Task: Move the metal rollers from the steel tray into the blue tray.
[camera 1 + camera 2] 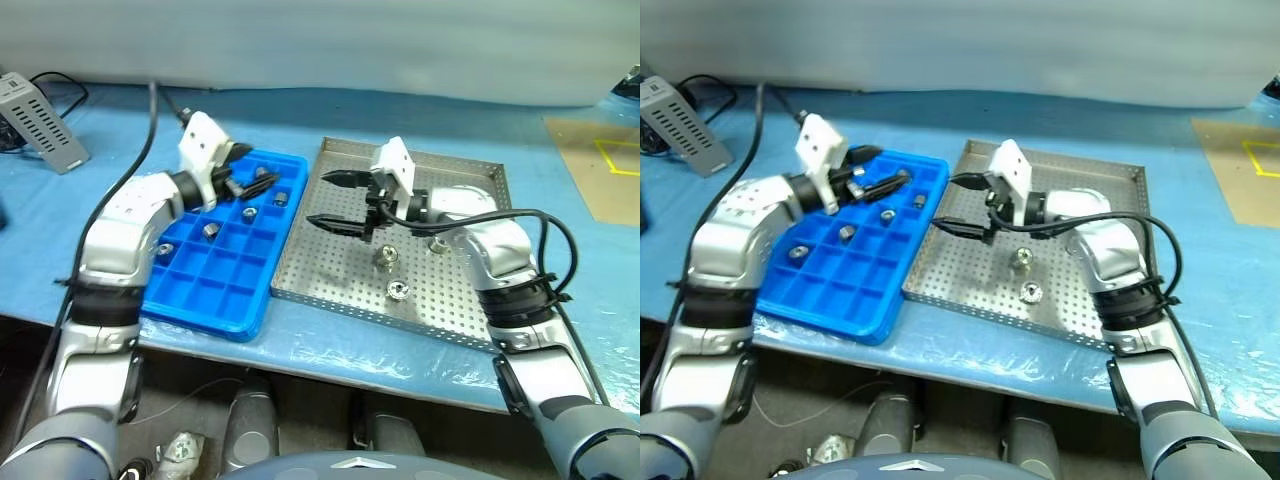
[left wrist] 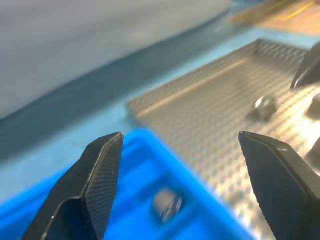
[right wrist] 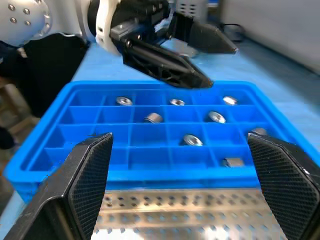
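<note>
I will close my left gripper on the sides of the metal roller (image 1: 386,258) on the steel tray that is just beyond the one nearest the table's front edge.
The steel tray (image 1: 455,300) lies at centre right and holds four metal rollers (image 1: 385,258) (image 1: 398,290) (image 1: 437,243). To its left, the blue tray (image 1: 215,290) has several metal rollers (image 3: 192,140) lying apart in its compartments. My left gripper (image 1: 252,168) hovers open over the blue tray's far end, with nothing between its fingers (image 2: 97,180). My right gripper (image 1: 316,198) stands open and empty above the steel tray's left part, pointing toward the blue tray. In the right wrist view the left gripper (image 3: 220,66) hangs above the blue tray.
Both trays sit on a blue-covered table (image 1: 330,110). A grey box with cables (image 1: 40,122) stands at the far left. A brown sheet with yellow tape (image 1: 605,165) lies at the far right. The table's front edge runs just below the trays.
</note>
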